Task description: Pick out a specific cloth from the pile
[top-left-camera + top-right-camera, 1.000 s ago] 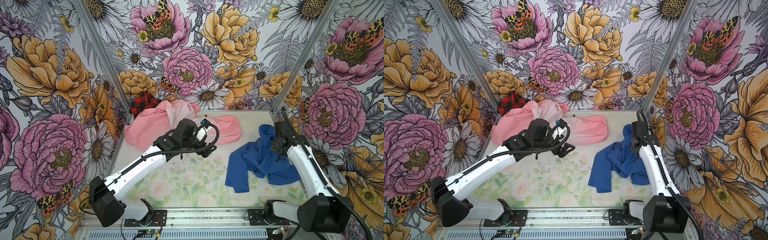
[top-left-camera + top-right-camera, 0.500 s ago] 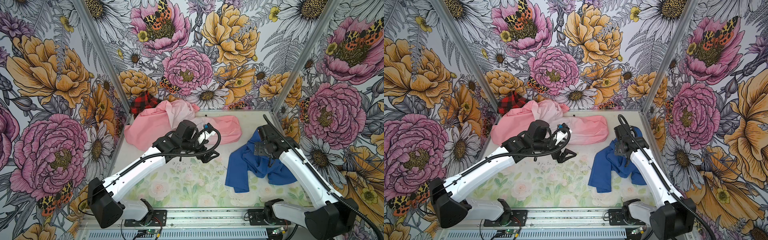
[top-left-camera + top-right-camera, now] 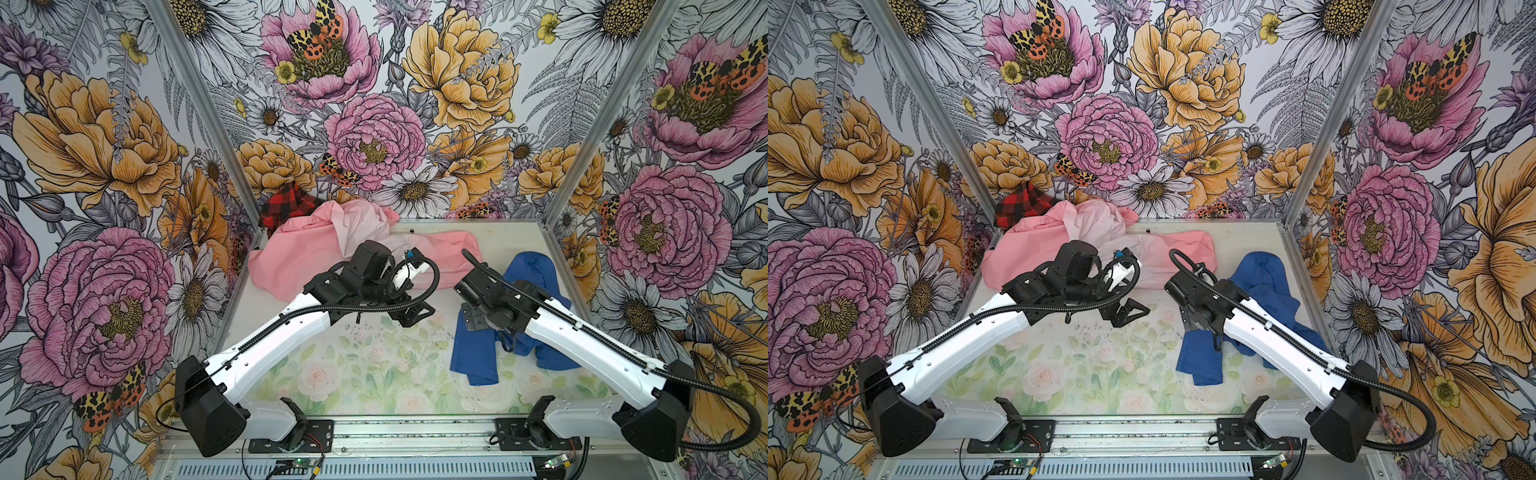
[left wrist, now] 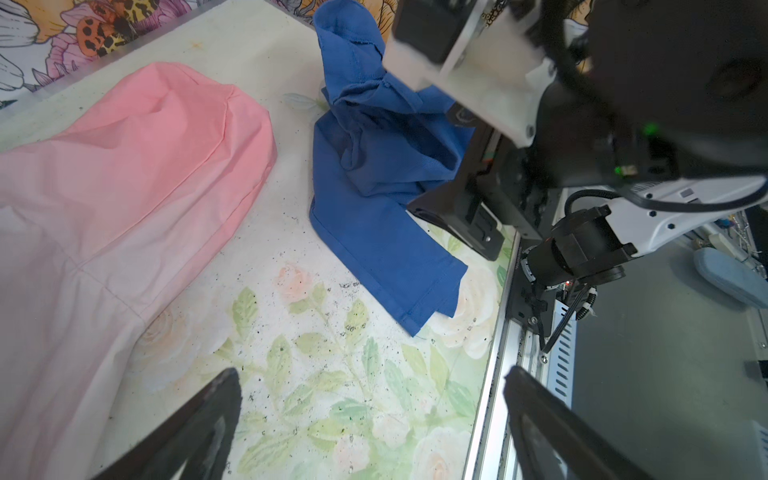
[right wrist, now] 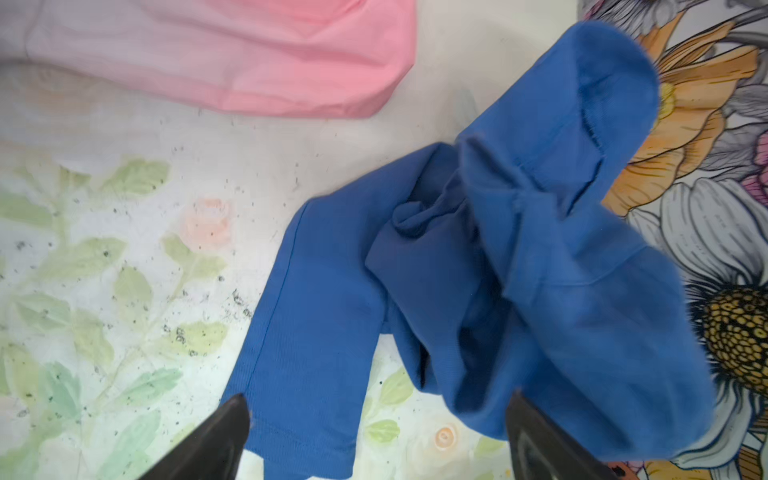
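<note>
Next, I move my right gripper to the loose end (image 3: 472, 373) (image 5: 289, 449) of the blue cloth's flat sleeve, closest to the front rail, and close it there.
The cloth (image 3: 476, 353) (image 3: 1200, 357), royal blue, lies crumpled on the right side of the table, apart from the pile. The pile (image 3: 299, 257) (image 3: 1034, 253) of salmon and pale pink garments sits at the back left, with red-and-black plaid (image 3: 286, 203) in the corner. My right gripper (image 3: 471, 322) (image 5: 378, 407) hovers open just over the cloth's (image 5: 498, 257) flat sleeve, with nothing between its fingers. My left gripper (image 3: 411, 316) (image 4: 372, 386) hangs open over bare table at mid-table. In the left wrist view the cloth (image 4: 374, 174) lies beside a pink sleeve (image 4: 145, 166).
Floral walls (image 3: 415, 124) close the table (image 3: 365, 365) on three sides, with metal corner posts (image 3: 582, 145). A metal rail (image 3: 395, 424) with both arm bases runs along the front edge. The two grippers stand close together near the middle.
My right gripper has opened and let go of the cloth, which now rests on the table. The right arm swung from the back right toward the middle. The left gripper shifted slightly toward the front.
</note>
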Available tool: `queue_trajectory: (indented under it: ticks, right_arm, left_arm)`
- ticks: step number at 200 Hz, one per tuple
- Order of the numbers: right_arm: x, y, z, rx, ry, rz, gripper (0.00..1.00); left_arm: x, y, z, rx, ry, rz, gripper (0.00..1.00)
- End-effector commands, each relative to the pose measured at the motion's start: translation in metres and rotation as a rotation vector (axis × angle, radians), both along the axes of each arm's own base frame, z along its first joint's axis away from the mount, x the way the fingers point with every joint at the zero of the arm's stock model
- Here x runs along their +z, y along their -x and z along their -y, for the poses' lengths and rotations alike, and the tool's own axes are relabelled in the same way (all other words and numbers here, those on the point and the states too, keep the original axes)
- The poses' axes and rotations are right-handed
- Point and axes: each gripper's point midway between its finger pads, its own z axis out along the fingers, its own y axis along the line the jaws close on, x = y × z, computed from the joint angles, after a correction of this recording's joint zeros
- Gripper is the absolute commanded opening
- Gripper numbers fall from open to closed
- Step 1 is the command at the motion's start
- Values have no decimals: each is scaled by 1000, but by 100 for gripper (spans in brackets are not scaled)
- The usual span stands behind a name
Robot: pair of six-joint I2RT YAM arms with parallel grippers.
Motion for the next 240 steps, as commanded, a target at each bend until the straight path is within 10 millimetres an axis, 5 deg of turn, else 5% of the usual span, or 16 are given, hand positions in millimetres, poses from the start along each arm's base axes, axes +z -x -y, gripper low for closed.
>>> queue_trajectory:
  ticks: [1, 21, 54, 115, 153, 190, 216, 240]
  right_arm:
    - [-34, 27, -12, -95, -31, -76, 94]
    - [-57, 45, -17, -155, -86, -83, 94]
    - [-105, 59, -27, -151, -91, -169, 89]
    - [-164, 75, -38, -170, -132, -260, 77]
    - [-175, 82, -33, -181, -100, -302, 51]
    - [-150, 64, -39, -157, -172, -264, 0]
    - [-97, 36, -41, -113, -213, -181, 0]
    - [-19, -3, -41, -68, -292, -43, 0]
  left_arm:
    - [19, 14, -26, 66, 23, -10, 99]
    - [13, 31, -52, 118, 26, -46, 99]
    - [11, 58, -67, 80, 42, -92, 99]
    - [18, 56, -75, 110, 50, -60, 99]
    - [26, 54, -77, 117, 53, -26, 99]
    - [31, 52, -78, 121, 54, 0, 99]
    - [31, 49, -78, 121, 44, 12, 99]
    - [32, 47, -75, 110, 44, 15, 99]
